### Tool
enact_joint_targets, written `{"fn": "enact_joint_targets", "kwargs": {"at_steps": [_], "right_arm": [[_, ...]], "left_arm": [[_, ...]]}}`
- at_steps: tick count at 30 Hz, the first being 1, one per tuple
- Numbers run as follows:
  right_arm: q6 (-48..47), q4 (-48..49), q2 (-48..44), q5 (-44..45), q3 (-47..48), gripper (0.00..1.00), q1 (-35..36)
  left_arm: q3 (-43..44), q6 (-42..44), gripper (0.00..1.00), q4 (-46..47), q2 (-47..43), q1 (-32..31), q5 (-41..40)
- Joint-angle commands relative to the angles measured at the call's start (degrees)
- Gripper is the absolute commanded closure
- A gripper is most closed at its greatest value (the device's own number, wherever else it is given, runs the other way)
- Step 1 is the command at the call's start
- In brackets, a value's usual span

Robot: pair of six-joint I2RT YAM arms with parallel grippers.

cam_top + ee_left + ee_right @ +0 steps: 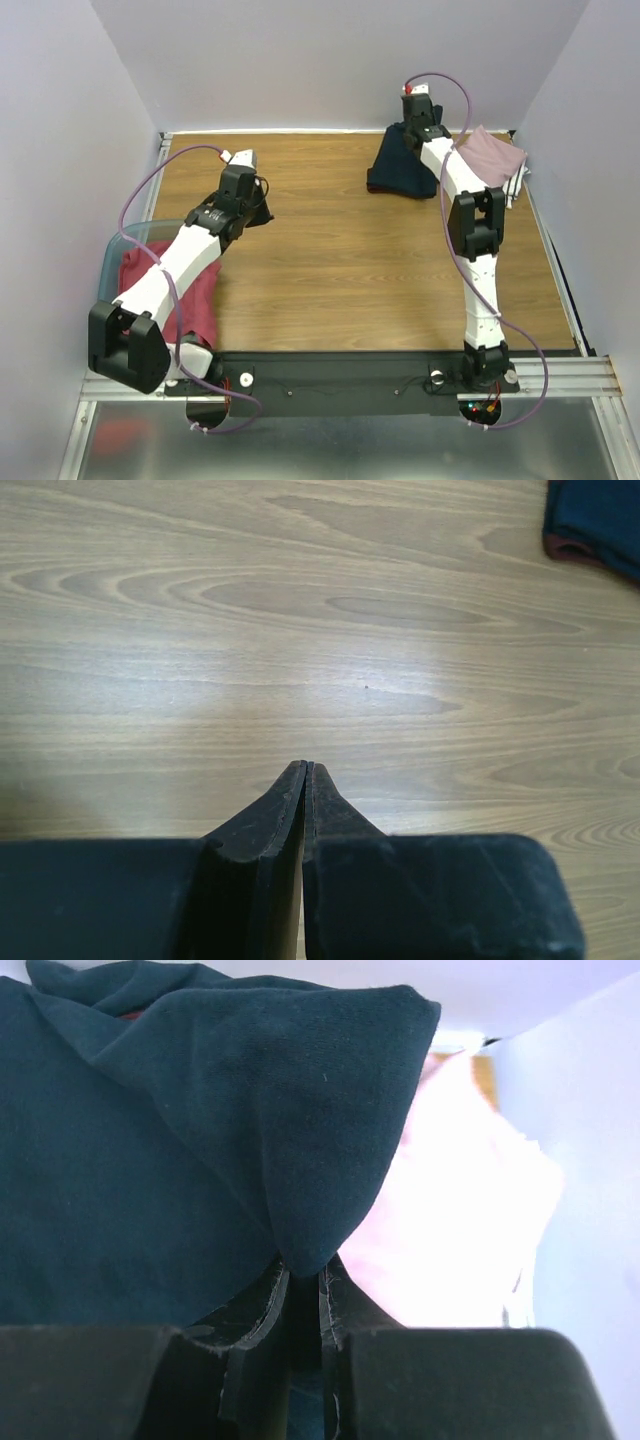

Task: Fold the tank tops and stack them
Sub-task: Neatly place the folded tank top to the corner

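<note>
The robot's right gripper will release the navy jersey on top of the dusty pink top (485, 171) (432, 1222), over the middle of that top.
The navy jersey (395, 170) is at the far right of the table, pulled up into a peak. My right gripper (411, 135) is shut on a fold of it; in the right wrist view the navy cloth (150, 1160) hangs over the pinched jaws of that gripper (305, 1270). The dusty pink top (490, 155) lies beside it to the right, on a white striped one (518, 186). Red tops (195, 290) lie in the teal tub (112, 250) at the left. My left gripper (262, 213) is shut and empty over bare wood (306, 765). The jersey's maroon-trimmed edge (600, 520) shows in the left wrist view.
The wooden table (350, 260) has a metal rail round it and lilac walls on three sides. The pink cloth (460, 1210) fills the right of the right wrist view, close to the right wall. My left arm reaches over the tub.
</note>
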Motion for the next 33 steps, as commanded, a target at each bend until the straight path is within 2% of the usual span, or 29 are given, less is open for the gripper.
{"fn": "enact_joint_targets", "kwargs": {"at_steps": [1, 5, 15, 33], "right_arm": [[-5.85, 0.89, 0.59, 2.93, 6.42, 1.0, -2.73], [-8.22, 0.89, 0.85, 3.46, 8.89, 1.0, -4.05], [-9.11, 0.98, -3.62, 2.06, 8.1, 1.0, -7.83], [-9.81, 2.73, -11.45, 1.18, 5.47, 1.0, -9.94]], "left_arm": [[3.3, 3.14, 0.85, 0.4, 0.75, 1.19, 2.35], [3.47, 3.23, 0.85, 1.11, 2.25, 1.54, 4.11], [5.23, 3.4, 0.85, 1.37, 4.97, 1.72, 6.75], [3.83, 3.4, 0.85, 2.25, 4.27, 1.8, 7.98]]}}
